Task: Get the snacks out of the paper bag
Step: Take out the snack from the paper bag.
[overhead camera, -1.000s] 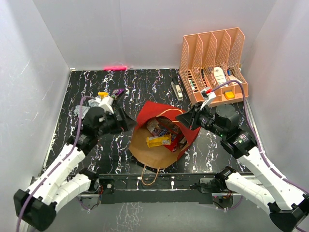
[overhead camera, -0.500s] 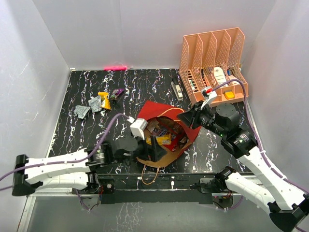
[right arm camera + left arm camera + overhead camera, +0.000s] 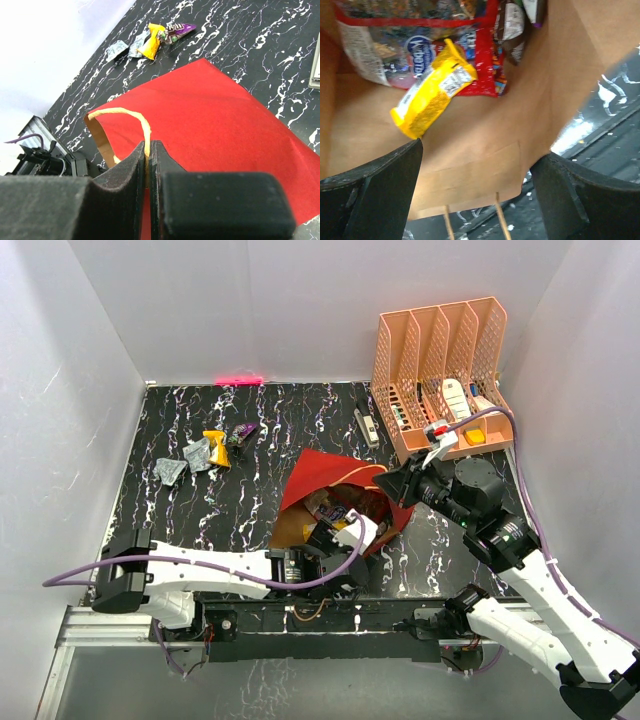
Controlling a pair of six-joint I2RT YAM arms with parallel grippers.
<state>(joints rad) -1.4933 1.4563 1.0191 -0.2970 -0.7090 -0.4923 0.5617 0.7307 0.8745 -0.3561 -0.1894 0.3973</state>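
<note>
One finger of my left gripper meets the paper bag's edge, so next I bring both fingers inside and take the yellow packet's near end (image 3: 413, 123).
The paper bag (image 3: 330, 472) lies on its side, red outside, brown inside, mouth toward the near edge. In the left wrist view a yellow packet (image 3: 432, 95) rests on the brown lining (image 3: 485, 150) beside a glossy red bag (image 3: 420, 45) with blue-white print. My left gripper (image 3: 475, 190) is open at the bag's mouth (image 3: 335, 532), nothing between its fingers (image 3: 370, 195). My right gripper (image 3: 148, 150) is shut on the bag's cord handle (image 3: 135, 112), holding the upper side up (image 3: 395, 485). Silver (image 3: 172, 470), yellow (image 3: 215, 445) and purple (image 3: 243, 430) packets lie on the table at the back left.
An orange slotted rack (image 3: 440, 370) with white and dark items stands at the back right. A pen-like item (image 3: 367, 425) lies just left of it. A pink strip (image 3: 238, 380) sits at the back wall. White walls enclose the black marbled table.
My left arm has swung from the bag's left side down to the bag's mouth at the near edge, jaws a little wider. The right gripper keeps hold of the handle.
</note>
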